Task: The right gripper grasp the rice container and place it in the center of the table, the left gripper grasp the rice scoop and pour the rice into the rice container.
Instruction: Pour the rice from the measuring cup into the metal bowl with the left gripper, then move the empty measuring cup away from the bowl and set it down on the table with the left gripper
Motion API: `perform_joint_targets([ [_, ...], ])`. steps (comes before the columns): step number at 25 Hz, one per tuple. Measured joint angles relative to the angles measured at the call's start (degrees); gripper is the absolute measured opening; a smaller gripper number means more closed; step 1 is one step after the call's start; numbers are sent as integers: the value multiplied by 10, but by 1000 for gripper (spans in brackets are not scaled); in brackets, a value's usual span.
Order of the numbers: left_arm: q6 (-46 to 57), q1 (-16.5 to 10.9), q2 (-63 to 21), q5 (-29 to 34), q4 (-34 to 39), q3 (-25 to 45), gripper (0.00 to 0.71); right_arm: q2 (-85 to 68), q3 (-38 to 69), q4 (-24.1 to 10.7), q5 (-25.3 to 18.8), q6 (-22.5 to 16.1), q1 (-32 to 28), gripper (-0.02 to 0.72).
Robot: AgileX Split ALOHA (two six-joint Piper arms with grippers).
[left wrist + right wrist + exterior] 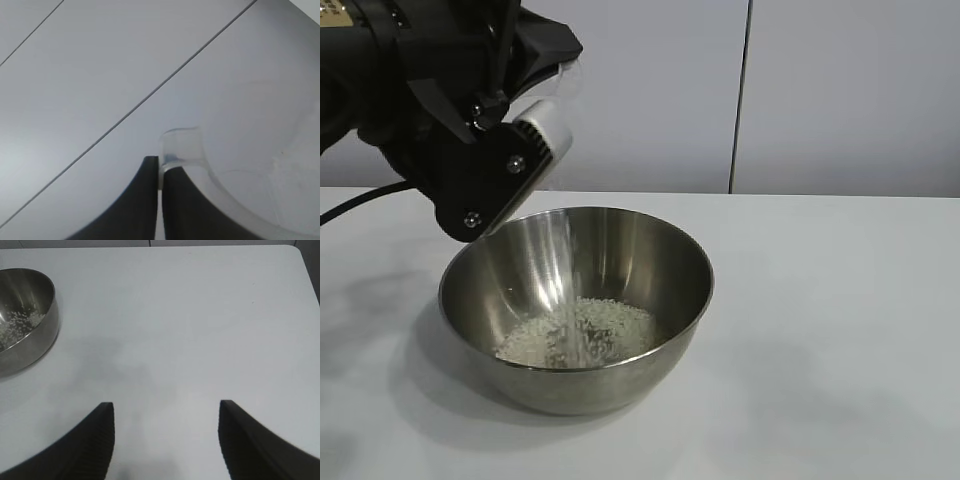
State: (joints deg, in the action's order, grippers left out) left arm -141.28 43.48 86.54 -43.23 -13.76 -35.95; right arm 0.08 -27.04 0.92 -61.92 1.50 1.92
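The robot's left gripper should release the rice scoop on the white table (364, 358) next to the rice container, on the side of the black cable.
The rice container (575, 300), a deep shiny steel bowl, stands on the white table (840, 300) with a heap of rice (582, 335) in its bottom. My left gripper (510, 165) hangs over the bowl's far left rim. It is shut on the rice scoop (548, 128), which is tipped downward, and a thin stream of grains falls into the bowl. In the left wrist view the left gripper (160, 166) pinches the handle of the clear rice scoop (240, 192). My right gripper (166, 407) is open and holds nothing above bare table, with the rice container (27, 315) off to one side.
A pale wall with a dark vertical seam (740, 95) runs behind the table. A black cable (360, 200) trails from the left arm at the far left. The table's rounded corner (299, 251) lies beyond the right gripper.
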Motion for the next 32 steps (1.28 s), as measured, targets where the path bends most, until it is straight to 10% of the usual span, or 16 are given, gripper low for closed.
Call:
perform_joint_targets([
  [13,705,-27,0,-35,-62,-2,9,0,0,0,0,0,0,421],
  [23,1040,-195,0,58,-63,-2,9,0,0,0,0,0,0,421],
  [32,1417,-367,0,138,189,24,9,0,0,0,0,0,0,421],
])
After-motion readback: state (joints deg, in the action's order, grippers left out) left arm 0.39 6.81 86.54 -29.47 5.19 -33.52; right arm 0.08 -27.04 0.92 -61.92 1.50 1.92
